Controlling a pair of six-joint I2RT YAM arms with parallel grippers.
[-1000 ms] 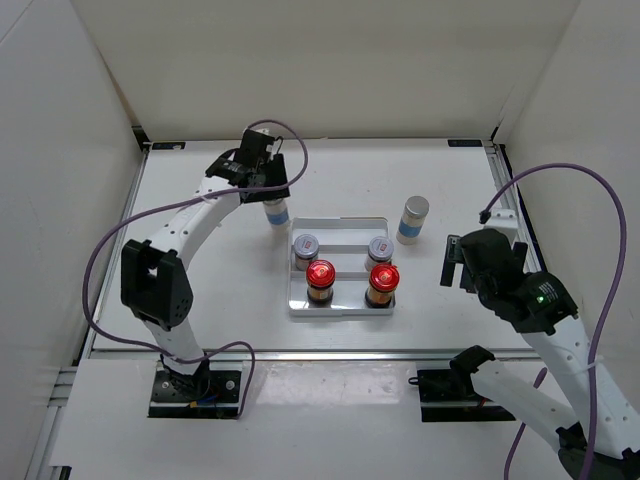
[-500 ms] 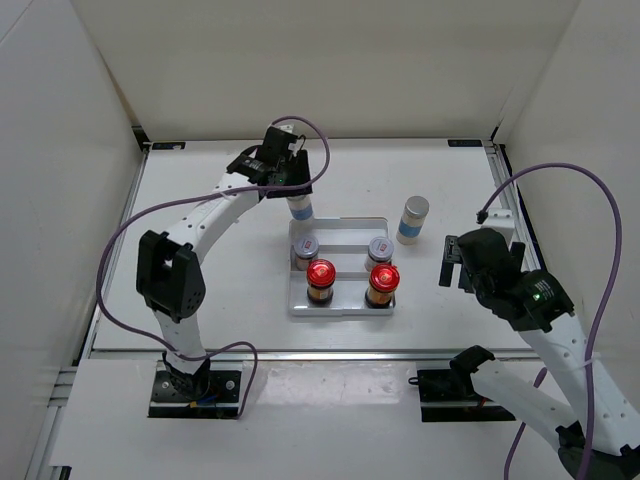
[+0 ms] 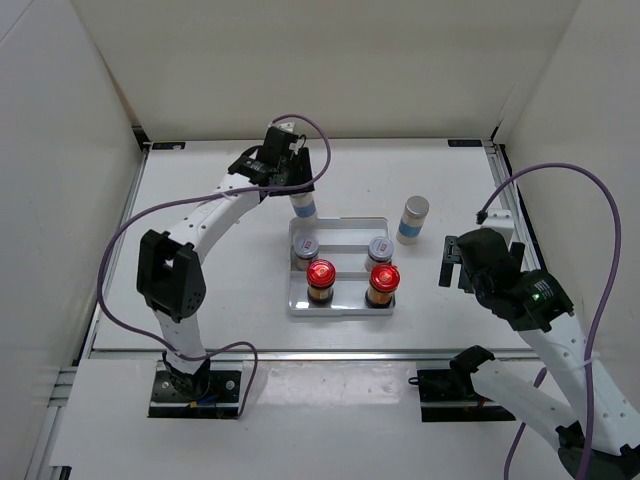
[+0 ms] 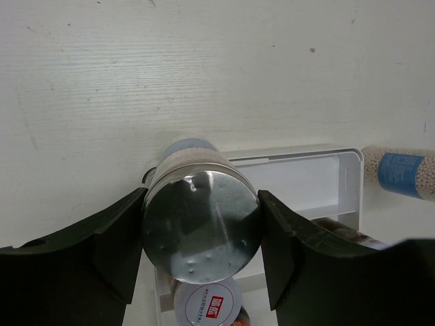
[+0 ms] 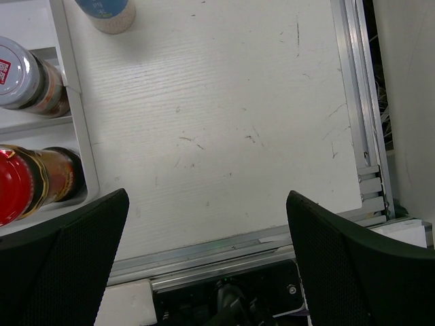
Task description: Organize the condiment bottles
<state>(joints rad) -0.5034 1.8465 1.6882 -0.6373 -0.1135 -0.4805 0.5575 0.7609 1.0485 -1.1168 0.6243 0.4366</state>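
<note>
I will next close my right gripper on the silver lid (image 3: 417,206) of the white-and-blue bottle that stands on the table beside the white tray.
My left gripper (image 3: 301,192) (image 4: 202,234) is shut on a white-and-blue bottle (image 3: 303,208) (image 4: 201,231) and holds it over the back left corner of the white tray (image 3: 340,227). The tray holds two silver-lidded jars (image 3: 306,246) (image 3: 379,249) in its middle row and two amber red-capped bottles (image 3: 320,277) (image 3: 383,281) in its front row. The second white-and-blue bottle (image 3: 412,219) (image 4: 401,172) (image 5: 105,12) stands on the table right of the tray. My right gripper (image 3: 455,262) (image 5: 204,265) is open and empty, right of the tray.
White walls enclose the table on three sides. A metal rail (image 5: 360,109) runs along the table's right edge, and another runs along the front (image 3: 300,352).
My left gripper has carried the white-and-blue bottle rightward, from the table left of the tray to over the tray's back left corner. The right arm has not moved.
</note>
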